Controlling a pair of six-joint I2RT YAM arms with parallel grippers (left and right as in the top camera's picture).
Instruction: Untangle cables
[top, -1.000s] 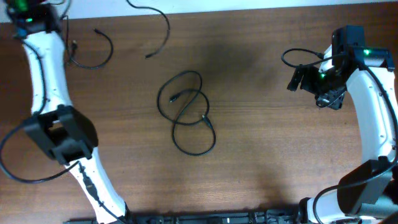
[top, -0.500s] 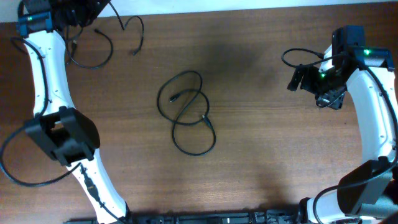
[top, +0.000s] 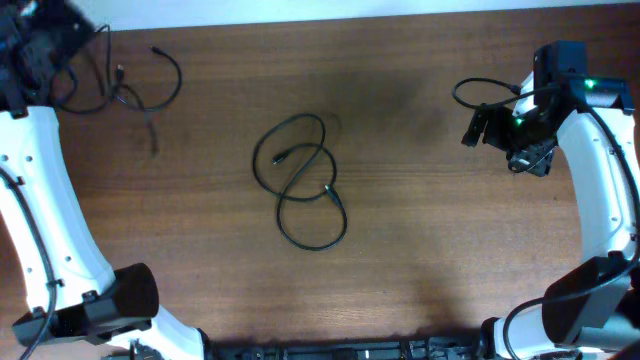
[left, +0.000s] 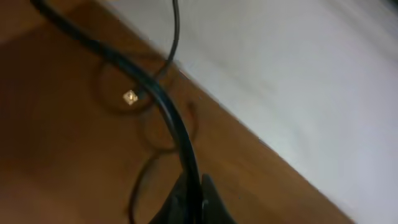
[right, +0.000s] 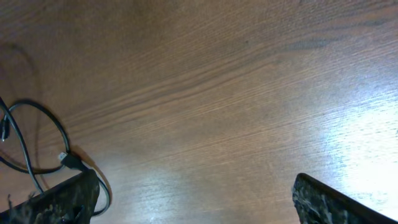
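Note:
My left gripper is going to let go of the cable, which now runs up from between its fingers, on the bare wood (top: 99, 194) in front of the cable loops in the far corner.
A black cable (top: 300, 185) lies in tangled loops at the table's middle, also seen in the right wrist view (right: 37, 149). A second black cable (top: 150, 95) lies at the far left corner. My left gripper (top: 40, 45) hangs over that corner, shut on a third cable (left: 168, 118), which runs up from between its fingers (left: 194, 199). My right gripper (top: 478, 128) is open and empty at the right, well above the wood; its fingers (right: 193, 205) frame bare table.
The table's far edge (top: 330, 20) meets a white surface (left: 298, 74) just behind my left gripper. The robot's own wiring (top: 480, 92) loops beside my right wrist.
My left arm has swung left and toward the front, dragging its cable from the far middle over to the far left. The right arm and the middle tangle have not moved.

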